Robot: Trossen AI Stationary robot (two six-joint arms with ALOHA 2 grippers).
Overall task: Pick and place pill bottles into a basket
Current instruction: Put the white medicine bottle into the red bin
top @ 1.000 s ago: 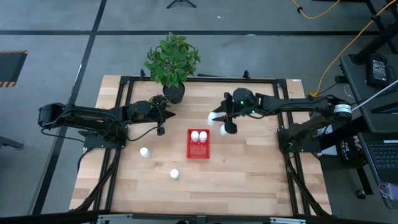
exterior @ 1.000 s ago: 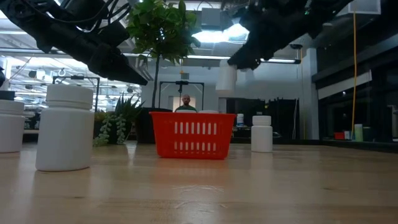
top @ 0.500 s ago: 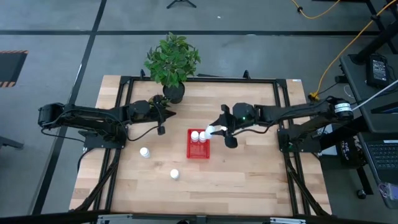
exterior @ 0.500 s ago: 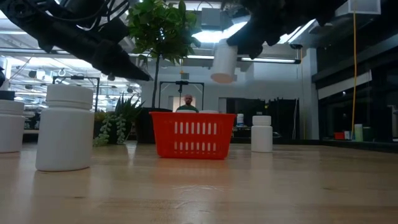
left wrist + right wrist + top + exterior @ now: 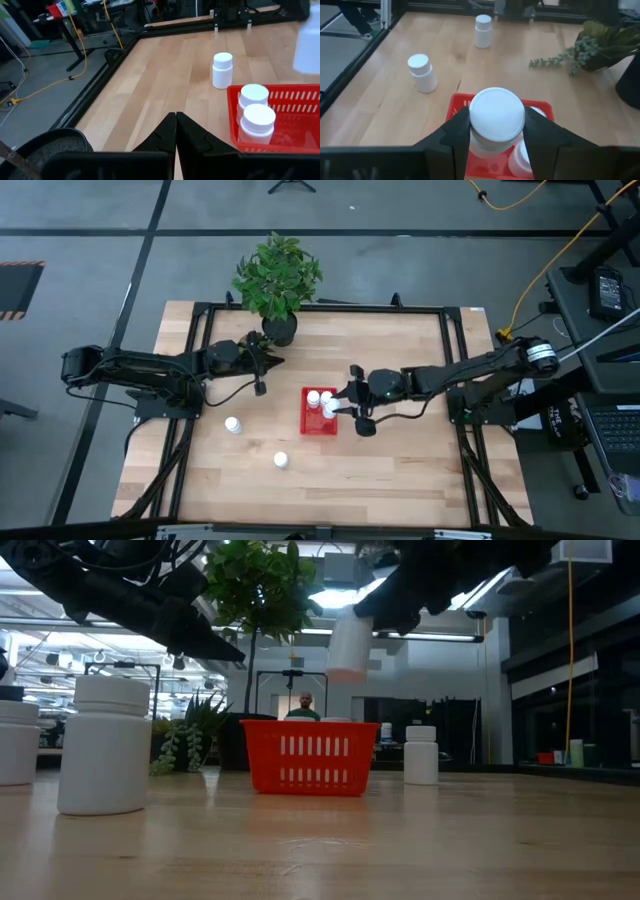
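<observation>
Next, my right gripper lets go of the pill bottle inside the red basket, on the near side [image 5: 327, 411] [image 5: 490, 162] of the bottles that are standing there.
The red basket [image 5: 318, 423] stands mid-table with two white pill bottles [image 5: 256, 120] upright in it. My right gripper [image 5: 343, 406] hangs over the basket's right part, shut on a third pill bottle [image 5: 496, 121], which also shows high above the basket [image 5: 346, 647] in the low view. Two bottles [image 5: 232, 424] [image 5: 281, 461] stand on the table left of and nearer than the basket. Another bottle [image 5: 222, 70] stands right of it. My left gripper [image 5: 176, 125] waits shut beside the plant pot, touching nothing. My right gripper pinches the bottle's body just under its cap [image 5: 472, 142] between its two fingers [image 5: 456, 134]. The fingers slant down from the table's right side. The bottle is lifted clear above the basket and tilted, cap toward the wrist, base [image 5: 344, 671] pointing down.
A potted plant [image 5: 278, 280] stands at the table's far side, its dark pot [image 5: 279, 330] close to my left gripper. A dark frame [image 5: 452, 355] runs round the tabletop. A person [image 5: 300, 705] shows in the room beyond the table.
My right gripper has carried the bottle from beyond the basket's far right corner toward the table's near edge and a little left, to over the basket. The bottle has stayed lifted and tilted in the shut fingers.
</observation>
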